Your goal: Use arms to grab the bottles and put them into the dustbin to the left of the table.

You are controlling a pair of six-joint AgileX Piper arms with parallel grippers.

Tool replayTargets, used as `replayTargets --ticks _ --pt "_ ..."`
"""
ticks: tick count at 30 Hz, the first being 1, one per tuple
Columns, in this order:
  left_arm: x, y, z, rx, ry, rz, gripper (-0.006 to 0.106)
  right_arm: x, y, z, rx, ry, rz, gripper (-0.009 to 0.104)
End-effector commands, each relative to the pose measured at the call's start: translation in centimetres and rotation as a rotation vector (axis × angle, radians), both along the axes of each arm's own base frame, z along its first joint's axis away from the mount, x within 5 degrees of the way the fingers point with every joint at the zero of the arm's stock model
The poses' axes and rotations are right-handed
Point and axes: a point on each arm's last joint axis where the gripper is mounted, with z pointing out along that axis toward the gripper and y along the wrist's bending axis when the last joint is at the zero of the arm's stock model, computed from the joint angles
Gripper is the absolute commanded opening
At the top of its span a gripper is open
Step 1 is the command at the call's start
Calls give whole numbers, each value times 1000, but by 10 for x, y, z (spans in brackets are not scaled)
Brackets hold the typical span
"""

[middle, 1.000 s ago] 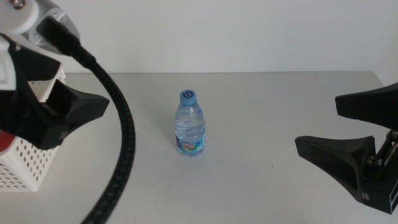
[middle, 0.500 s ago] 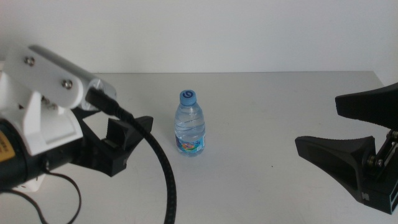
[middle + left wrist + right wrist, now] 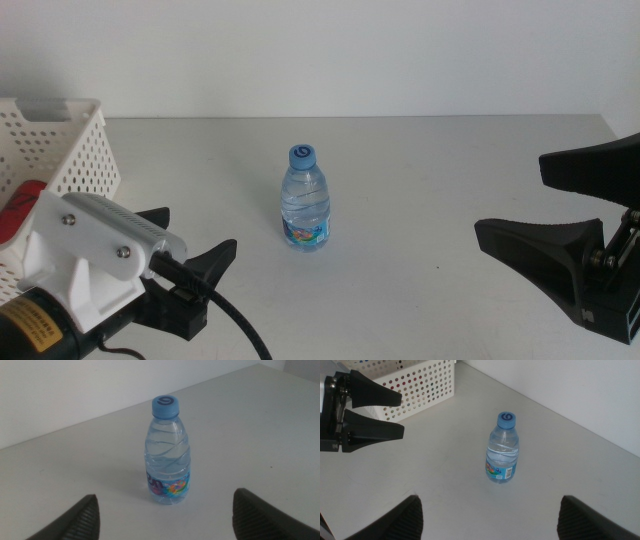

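Note:
The robot's left gripper is going to close on the middle of the water bottle (image 3: 306, 203) (image 3: 168, 462), a little above the bottle's colourful label.
A small clear water bottle (image 3: 305, 200) with a blue cap stands upright mid-table, also seen as the bottle (image 3: 169, 455) in the left wrist view and the bottle (image 3: 502, 450) in the right wrist view. My left gripper (image 3: 190, 240) is low at the front left, open and empty, its jaws pointing toward the bottle from a distance. The right gripper (image 3: 510, 198) waits open at the right edge. The white perforated basket (image 3: 75, 150) sits at the far left with something red (image 3: 20, 205) inside it.
From the right wrist view, the basket (image 3: 415, 385) lies behind the left gripper (image 3: 400, 415). Bare tabletop (image 3: 420, 160) surrounds the bottle on all sides. A white wall runs along the table's far edge.
The left arm has swung away from above the basket and come down to the front left, uncovering the basket. Its jaws now face the bottle. The right arm and the bottle stayed still.

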Motion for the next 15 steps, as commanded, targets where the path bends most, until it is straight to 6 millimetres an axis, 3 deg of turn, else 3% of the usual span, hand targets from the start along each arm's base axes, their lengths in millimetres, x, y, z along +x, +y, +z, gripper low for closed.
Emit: replayTargets --ticks 1,15 --pt "5 -2 14 -85 -115 25 88 0 0 16 57 -80 1 78" --pt "30 -21 -5 -183 -135 12 88 0 0 16 57 -80 1 78"
